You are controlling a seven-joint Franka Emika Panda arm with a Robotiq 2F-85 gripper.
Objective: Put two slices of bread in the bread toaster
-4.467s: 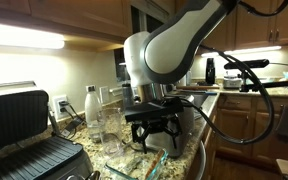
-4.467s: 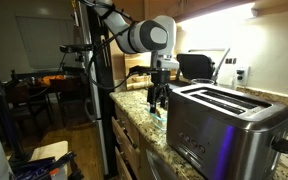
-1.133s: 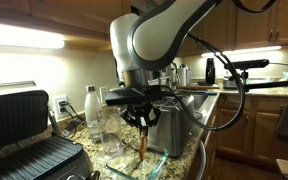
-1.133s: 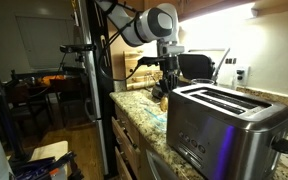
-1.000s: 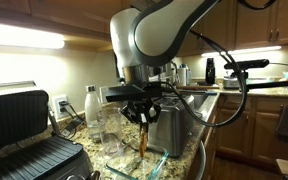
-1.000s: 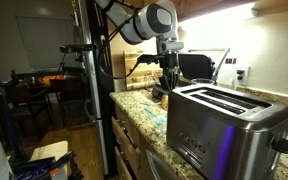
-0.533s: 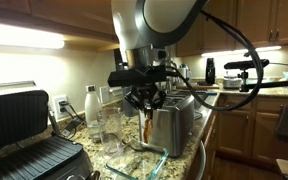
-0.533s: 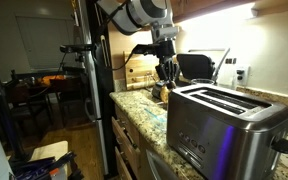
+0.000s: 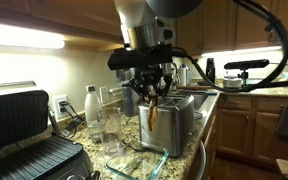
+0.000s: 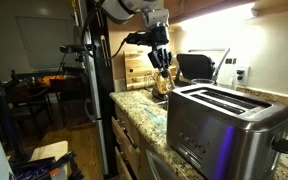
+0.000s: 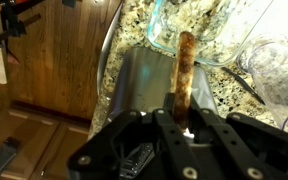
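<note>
My gripper is taking the tan slice of bread to the bread toaster. It will release the slice in the bread toaster's slot nearer the counter edge [image 9: 171,99].
My gripper [image 9: 152,99] hangs above the counter, shut on the top edge of a thin orange-brown slice of bread [image 9: 152,114] that dangles upright. The slice hangs at the near end of the brushed-steel bread toaster [image 9: 174,125], level with its top. In an exterior view the gripper [image 10: 163,67] with the slice [image 10: 165,75] is behind the toaster [image 10: 224,120], whose two top slots are empty. In the wrist view the fingers pinch the slice [image 11: 186,68] over the grey toaster [image 11: 139,85]. No other slice is clearly visible.
A clear glass dish [image 9: 144,160] lies on the granite counter below the gripper and shows again in the wrist view [image 11: 169,30]. A black ribbed contact grill [image 9: 24,140] stands open nearby. Bottles and glasses [image 9: 96,115] stand by the wall. A wooden cabinet front [image 11: 54,60] drops off beside the counter edge.
The gripper has risen from just above the glass dish with the slice in it and moved sideways toward the toaster. The slice now hangs at toaster height.
</note>
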